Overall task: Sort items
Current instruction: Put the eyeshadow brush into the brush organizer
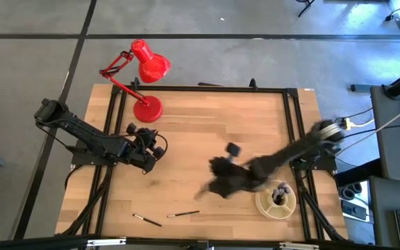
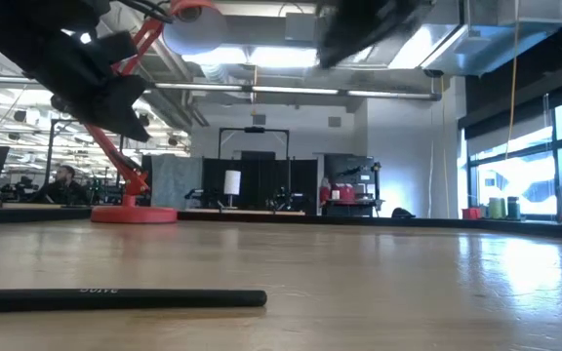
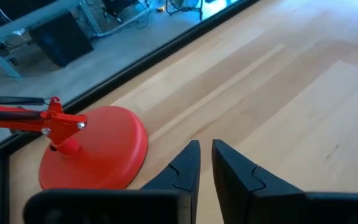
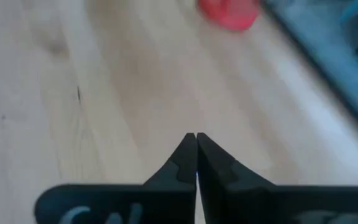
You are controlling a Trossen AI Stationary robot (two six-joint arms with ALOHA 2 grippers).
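Next, my right gripper lets go of the brush on bare wood (image 1: 232, 201), in between the brushes lying there and the cream dish.
Two thin black brushes lie flat near the table's front edge, one (image 1: 146, 220) left of the other (image 1: 183, 214); the low view shows a black handle (image 2: 115, 297) lying close by. More brushes (image 1: 278, 192) stand in the round cream dish (image 1: 264, 205) at the front right. My right gripper (image 4: 196, 138) is shut and blurred, high above the table's middle (image 1: 217, 182), left of the dish. Its wrist view shows nothing between the fingers. My left gripper (image 3: 205, 149) hangs at the table's left (image 1: 148, 139), slightly open and empty, facing the lamp's base.
A red desk lamp stands at the far left on its round base (image 1: 148, 109), with its head (image 1: 149, 62) reaching beyond the table's far edge. A black frame (image 1: 207, 89) runs along the table's edges. Bare wood (image 1: 207, 125) spreads between the lamp and the dish.
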